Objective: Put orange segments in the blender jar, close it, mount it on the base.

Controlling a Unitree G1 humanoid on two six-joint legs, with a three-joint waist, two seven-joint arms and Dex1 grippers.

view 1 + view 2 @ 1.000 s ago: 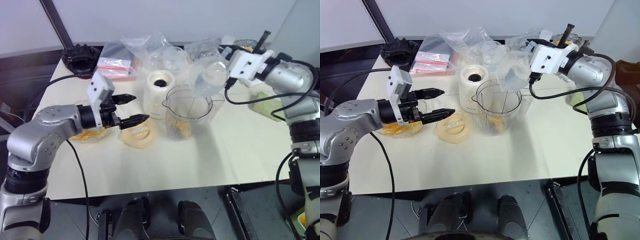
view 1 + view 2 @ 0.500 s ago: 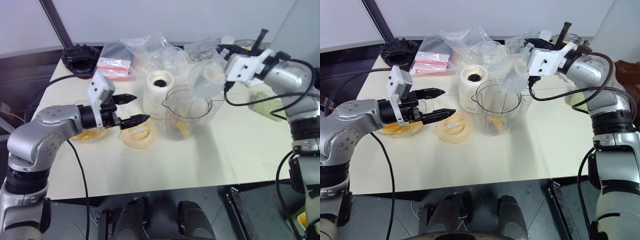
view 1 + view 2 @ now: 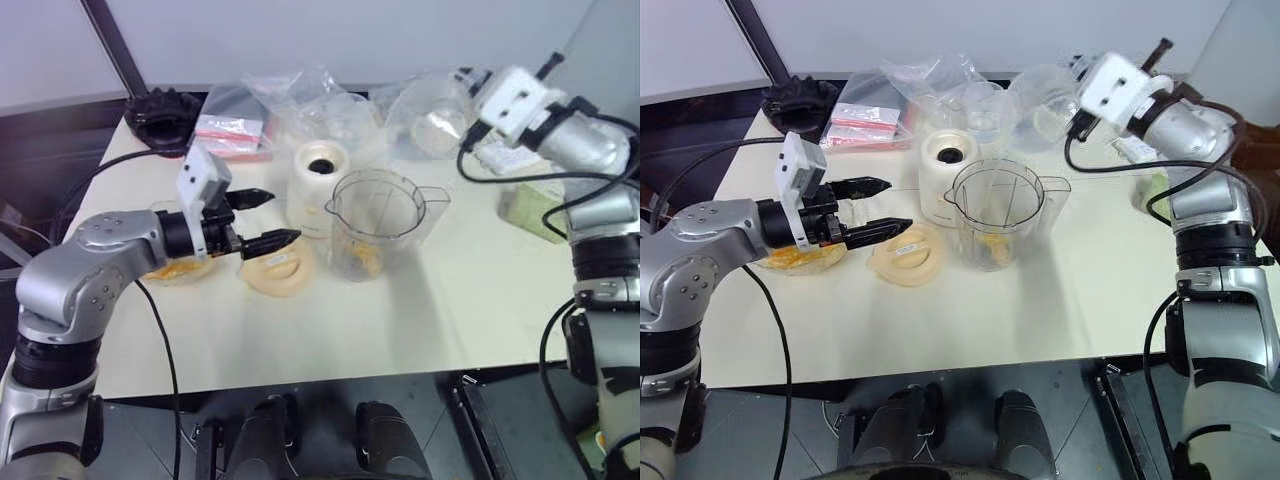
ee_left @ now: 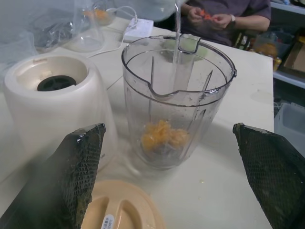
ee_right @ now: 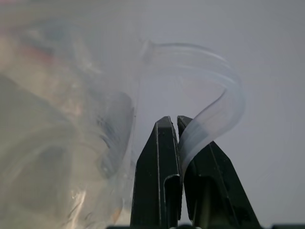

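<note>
The robot's right gripper will set the clear plastic tub down between the blender jar and the pale green item (image 3: 482,270).
The clear blender jar (image 3: 380,222) stands upright mid-table with orange segments (image 4: 162,136) lying at its bottom. Just behind it to the left is the cream-white base (image 3: 318,185), its dark socket facing up. My left gripper (image 3: 280,215) hovers open, left of the jar and over a peach-coloured lid (image 3: 275,268), with nothing between its fingers. More orange segments sit in a low dish (image 3: 165,270) under my left forearm. My right gripper (image 5: 172,123) is shut on the handle of a clear plastic tub (image 3: 432,118), held in the air, pouring water into the jar.
A black ridged round object (image 3: 160,112) sits at the back left corner. Clear bags (image 3: 295,95) and pink packets (image 3: 232,135) crowd the back of the table. A pale green item (image 3: 525,205) lies at the right edge. A person (image 4: 224,19) sits beyond the table.
My right gripper has lifted the clear tub up and to the right, with water pouring into the jar's mouth, rolling it as it went. The left arm has stayed put.
</note>
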